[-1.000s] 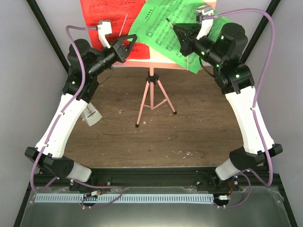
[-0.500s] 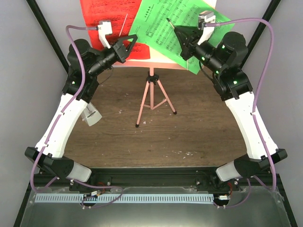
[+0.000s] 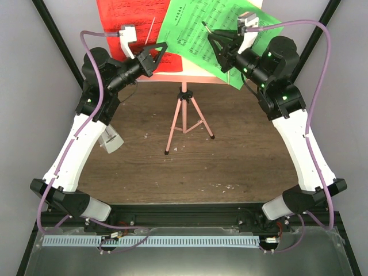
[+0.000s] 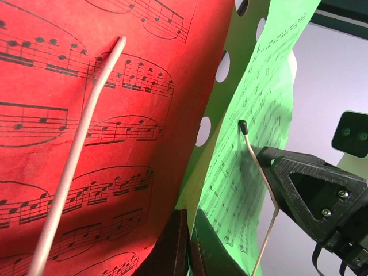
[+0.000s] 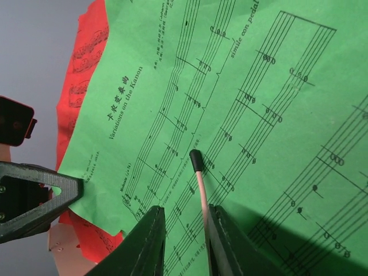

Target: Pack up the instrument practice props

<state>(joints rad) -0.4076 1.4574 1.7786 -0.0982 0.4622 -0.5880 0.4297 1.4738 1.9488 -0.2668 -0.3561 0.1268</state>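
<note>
I will take hold of that arm (image 5: 203, 195) with my right gripper before my left gripper pulls the green page out, because the pink wire arm lies across the page.
The pink tripod music stand (image 3: 183, 118) stands mid-table, its hole-dotted desk (image 4: 223, 57) high at the back. The red page (image 3: 118, 26) lies on the desk under a pale wire arm (image 4: 80, 144). The green page (image 3: 201, 34) overlaps it and stands off the desk. My left gripper (image 3: 163, 47) is shut on the green page's lower left edge (image 4: 198, 195). My right gripper (image 3: 211, 37) is narrowly open in front of the green page (image 5: 259, 86). A pink wire arm with a black tip (image 5: 198, 172) lies just inside its right finger. The small clear-covered metronome (image 3: 111, 141) stands beside my left arm.
The stand's three legs spread over the brown table (image 3: 230, 161). Black frame posts (image 3: 57, 40) run up both back corners. A black rail and a slotted strip (image 3: 172, 240) cross the near edge by the arm bases.
My right gripper has opened slightly, and the green page has shifted slightly with it. The left arm has not moved.
</note>
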